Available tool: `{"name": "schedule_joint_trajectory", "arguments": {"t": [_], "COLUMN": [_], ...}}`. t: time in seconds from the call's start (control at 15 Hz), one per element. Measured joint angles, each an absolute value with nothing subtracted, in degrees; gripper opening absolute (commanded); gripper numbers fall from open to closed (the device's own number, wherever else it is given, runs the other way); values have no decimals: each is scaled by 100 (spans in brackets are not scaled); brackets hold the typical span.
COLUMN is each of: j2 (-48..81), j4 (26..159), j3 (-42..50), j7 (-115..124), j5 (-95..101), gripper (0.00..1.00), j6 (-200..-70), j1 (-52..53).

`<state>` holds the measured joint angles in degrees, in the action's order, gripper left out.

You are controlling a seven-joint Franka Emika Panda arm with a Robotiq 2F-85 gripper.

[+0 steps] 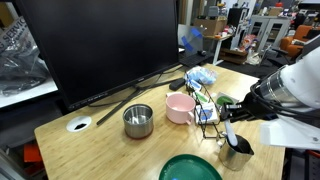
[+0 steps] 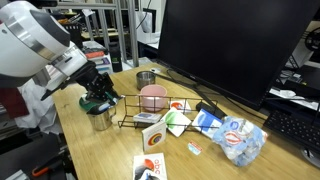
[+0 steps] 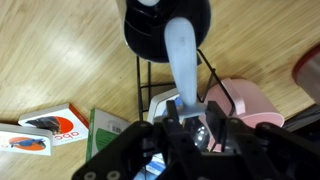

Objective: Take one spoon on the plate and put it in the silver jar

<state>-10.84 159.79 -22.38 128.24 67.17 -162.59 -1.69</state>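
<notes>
Next, I release the pale blue-white spoon with my gripper inside the dark opening of the silver jar (image 1: 239, 147) (image 3: 167, 28), close to the black wire rack.
My gripper (image 3: 186, 128) is shut on the pale blue-white spoon (image 3: 182, 58). The spoon points down, its handle end over the dark mouth of the silver jar (image 3: 140, 35) directly below. In both exterior views the gripper (image 1: 229, 113) (image 2: 97, 97) hangs just above the jar (image 1: 238, 151) (image 2: 101, 120), which stands near the table's edge. The spoon (image 1: 230, 134) shows as a pale strip reaching to the jar's rim. The dark green plate (image 1: 190, 169) lies at the front edge beside the jar, partly cut off. Whether other spoons lie on it I cannot tell.
A pink cup (image 1: 180, 108) (image 2: 152, 97) and a black wire rack (image 1: 208, 117) (image 2: 150, 116) stand close to the jar. A squat steel pot (image 1: 138, 121) (image 2: 146, 77) is further off. Packets and cards (image 2: 235, 138) lie around. A large dark monitor (image 1: 100, 45) stands behind.
</notes>
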Motion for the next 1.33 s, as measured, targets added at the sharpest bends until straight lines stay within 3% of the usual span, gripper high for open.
{"name": "schedule_joint_trajectory", "arguments": {"t": [1.07,1.2,1.27,1.33], "j2": [-847,-847,-847,-847], "j4": [15977,15978,15978,15978], "j3": [-2228,-2228,-2228,-2227], "j7": [12820,12820,12820,12820], "j5": [6717,6717,6717,6717], "gripper": [10,22,33,52], "j6": [-16364,-16359,-16358,-16357], "j1": [-21,-11,-11,-11]}}
